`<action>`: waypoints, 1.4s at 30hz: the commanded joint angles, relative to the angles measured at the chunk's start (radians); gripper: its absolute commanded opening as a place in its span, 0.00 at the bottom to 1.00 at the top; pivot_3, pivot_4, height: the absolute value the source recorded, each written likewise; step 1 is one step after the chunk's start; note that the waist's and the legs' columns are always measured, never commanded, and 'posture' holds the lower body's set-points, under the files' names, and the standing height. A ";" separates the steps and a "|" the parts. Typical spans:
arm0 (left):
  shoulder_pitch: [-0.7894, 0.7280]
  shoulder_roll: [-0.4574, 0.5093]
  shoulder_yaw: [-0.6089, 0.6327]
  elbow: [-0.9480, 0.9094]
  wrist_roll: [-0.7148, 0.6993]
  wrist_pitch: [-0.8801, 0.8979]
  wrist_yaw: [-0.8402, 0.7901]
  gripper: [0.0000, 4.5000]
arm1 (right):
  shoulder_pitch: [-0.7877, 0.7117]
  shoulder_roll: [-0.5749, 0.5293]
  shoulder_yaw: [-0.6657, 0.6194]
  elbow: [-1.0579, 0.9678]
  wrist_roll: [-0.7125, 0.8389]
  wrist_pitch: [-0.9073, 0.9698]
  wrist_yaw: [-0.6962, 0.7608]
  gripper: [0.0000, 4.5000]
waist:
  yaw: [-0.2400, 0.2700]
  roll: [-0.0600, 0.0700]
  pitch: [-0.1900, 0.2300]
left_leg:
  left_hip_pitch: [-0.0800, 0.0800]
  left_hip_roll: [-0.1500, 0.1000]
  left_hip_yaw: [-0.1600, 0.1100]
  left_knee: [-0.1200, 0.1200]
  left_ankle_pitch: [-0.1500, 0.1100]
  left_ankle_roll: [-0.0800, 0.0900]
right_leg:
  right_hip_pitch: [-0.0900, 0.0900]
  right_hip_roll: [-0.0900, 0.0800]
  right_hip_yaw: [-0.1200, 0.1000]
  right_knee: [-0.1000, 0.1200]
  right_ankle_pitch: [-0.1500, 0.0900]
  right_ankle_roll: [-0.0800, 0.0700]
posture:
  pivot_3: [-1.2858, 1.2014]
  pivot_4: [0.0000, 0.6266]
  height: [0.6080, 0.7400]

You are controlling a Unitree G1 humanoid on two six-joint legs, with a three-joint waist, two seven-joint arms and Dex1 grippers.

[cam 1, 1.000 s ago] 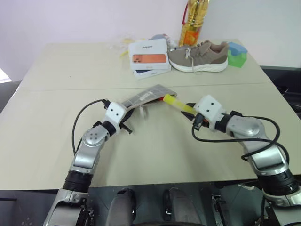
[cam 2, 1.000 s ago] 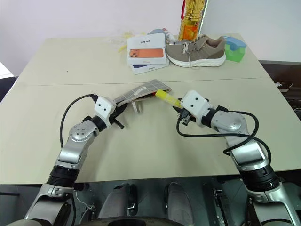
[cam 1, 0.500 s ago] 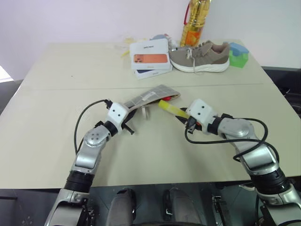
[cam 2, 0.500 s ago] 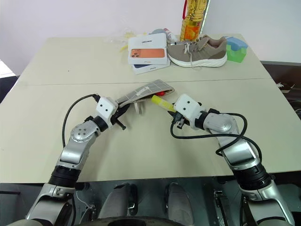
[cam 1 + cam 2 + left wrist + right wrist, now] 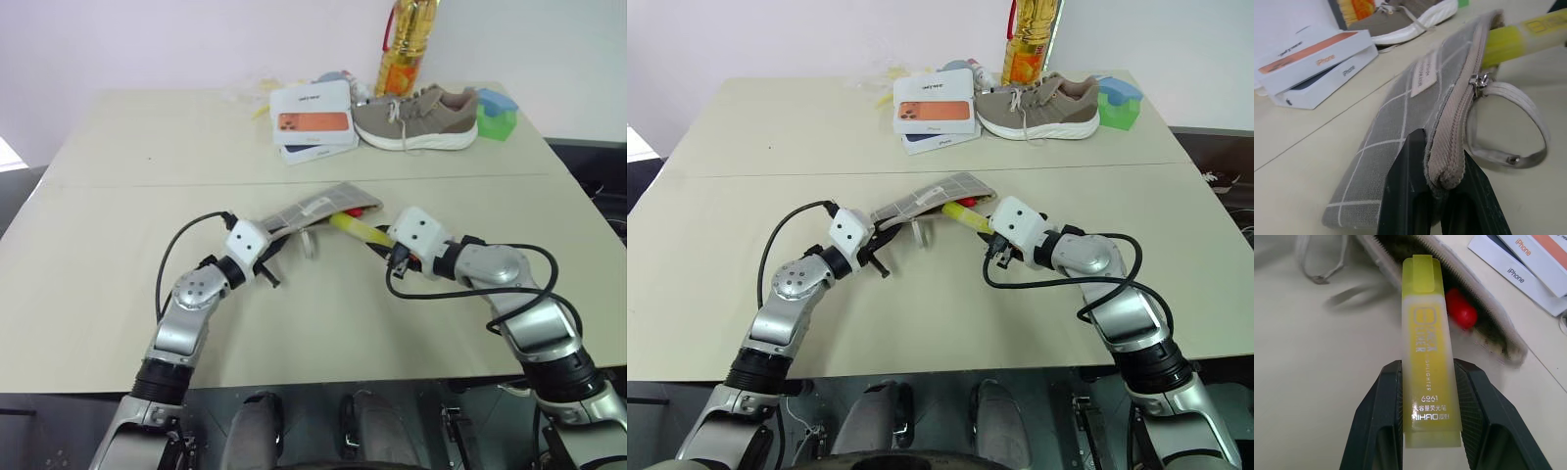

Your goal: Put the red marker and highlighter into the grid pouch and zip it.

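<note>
My right gripper will release the yellow highlighter inside the grid pouch's opening (image 5: 358, 215) (image 5: 1452, 293), next to the red marker.
The grid pouch (image 5: 318, 204) lies grey with white lines on the table. Its near end is lifted, and my left gripper (image 5: 1437, 196) is shut on that end by the zipper edge. The zipper (image 5: 1469, 93) stands open at the far end. My right gripper (image 5: 1427, 367) is shut on the yellow highlighter (image 5: 1425, 347), which is tilted, its front end at the pouch's open mouth. The red marker's red cap (image 5: 1462, 311) shows inside that mouth, the rest of it hidden by the fabric.
The pouch's grey strap loop (image 5: 1518, 122) hangs from the zipper pull. At the back stand stacked white phone boxes (image 5: 312, 119), a beige shoe (image 5: 416, 117), an oil bottle (image 5: 402, 44) and a green and blue block (image 5: 495, 116).
The highlighter's front end has come a little closer to the pouch mouth, and the pouch has turned slightly in the left gripper. Both grips are the same.
</note>
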 commanded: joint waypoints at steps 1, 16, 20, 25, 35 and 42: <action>0.005 0.010 -0.002 -0.034 0.000 -0.033 -0.009 0.00 | -0.022 -0.009 -0.053 -0.044 0.029 0.027 0.005 0.20 | 0.000 0.000 0.000 | 0.000 0.000 0.000 0.000 0.000 0.000 | 0.000 0.000 0.000 0.000 0.000 0.000 | 0.52 0.24 0.88; 0.002 0.024 -0.050 -0.064 -0.007 -0.078 -0.089 0.00 | -0.126 -0.086 0.159 -0.090 -0.170 -0.064 0.066 0.20 | -0.006 0.000 0.000 | 0.000 0.000 0.000 0.000 0.000 0.000 | 0.000 0.000 0.000 0.000 0.000 0.000 | 0.52 0.24 0.88; 0.002 0.021 -0.054 -0.077 -0.016 -0.072 -0.104 0.00 | -0.163 -0.073 0.209 -0.086 -0.221 -0.077 0.091 0.20 | -0.004 0.000 0.000 | 0.000 0.000 0.000 0.000 0.000 0.000 | 0.000 0.000 0.000 0.000 0.000 0.000 | 0.52 0.24 0.88; 0.002 0.021 -0.051 -0.080 -0.017 -0.064 -0.108 0.00 | -0.155 -0.056 0.190 -0.093 -0.210 -0.063 0.111 0.52 | 0.000 0.000 0.000 | 0.000 0.000 0.000 0.000 0.000 0.000 | 0.000 0.000 0.000 0.000 0.000 0.000 | 0.52 0.24 0.88; -0.026 -0.041 0.002 -0.080 -0.097 0.083 -0.050 0.00 | -0.143 0.021 -0.093 -0.198 0.051 0.082 0.114 0.94 | 0.001 0.000 0.000 | 0.000 0.000 0.000 0.000 0.000 0.000 | 0.000 0.000 0.000 0.000 0.000 0.000 | 0.52 0.24 0.88; -0.081 -0.113 -0.011 -0.063 -0.095 0.139 0.013 0.00 | -0.029 0.182 -0.131 -0.289 0.274 0.349 0.017 0.94 | 0.014 -0.001 -0.001 | 0.000 0.000 -0.001 0.000 0.000 0.000 | 0.001 0.000 0.000 0.000 0.000 0.000 | 0.52 0.24 0.88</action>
